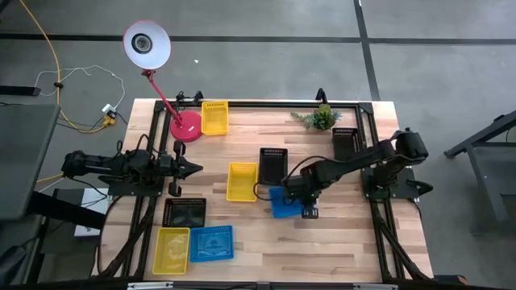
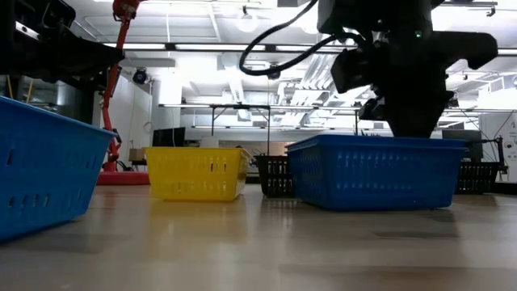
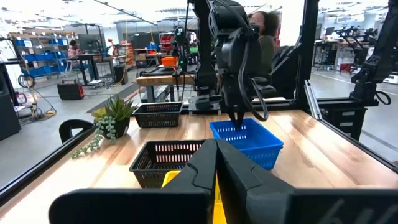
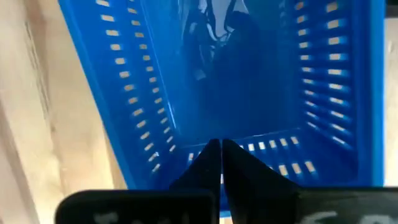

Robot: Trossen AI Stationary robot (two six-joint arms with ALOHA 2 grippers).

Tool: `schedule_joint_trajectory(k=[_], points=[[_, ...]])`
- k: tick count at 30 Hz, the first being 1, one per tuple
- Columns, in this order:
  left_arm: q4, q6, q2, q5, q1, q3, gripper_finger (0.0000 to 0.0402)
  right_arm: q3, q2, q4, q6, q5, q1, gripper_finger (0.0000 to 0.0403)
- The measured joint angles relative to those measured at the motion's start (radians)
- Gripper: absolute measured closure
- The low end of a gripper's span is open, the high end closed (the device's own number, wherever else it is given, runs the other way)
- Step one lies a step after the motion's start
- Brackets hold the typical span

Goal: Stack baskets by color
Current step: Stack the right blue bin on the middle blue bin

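Note:
Next, my right gripper will pull the blue basket across the bare wood [image 1: 319, 197] toward the base of that gripper's arm, then rise out of it empty.
My right gripper [image 1: 300, 196] points down, shut, with its fingertips [image 4: 221, 144] lowered inside a blue basket [image 1: 280, 205] that stands flat on the table near the middle. The tips are close to one short end wall [image 4: 261, 155]. A second blue basket [image 1: 212, 243] sits at the near left beside a yellow one [image 1: 172, 250], with a black one [image 1: 185, 213] behind them. More yellow baskets [image 1: 242, 181] [image 1: 214, 117] and black baskets [image 1: 273, 165] [image 1: 347, 141] lie apart on the table. My left gripper [image 3: 216, 149] rests shut at the left edge, level, touching nothing. My right gripper comes from above, pointing down into the blue basket [image 3: 245, 140] just inside its short end wall. The shut fingers [image 4: 205, 165] cover the spot, so I cannot tell whether they touch the wall or the floor. The basket stands level on the table.
A red lamp's round base [image 1: 185, 127] stands at the far left, its head hanging past the table's edge. A small green plant [image 1: 320, 118] lies at the far edge. Bare wood lies along the near right.

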Motion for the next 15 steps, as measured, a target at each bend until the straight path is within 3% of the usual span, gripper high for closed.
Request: schedule_joint_trajectory(k=[8, 15], points=[[0.0, 0.0, 0.0, 0.0, 0.0, 0.0, 0.0401, -0.09, -0.02, -0.02, 0.031, -0.012, 0.023, 0.0402], [0.0, 0.0, 0.0, 0.0, 0.0, 0.0, 0.0401, -0.199, -0.131, 0.005, 0.131, -0.016, 0.087, 0.0403]])
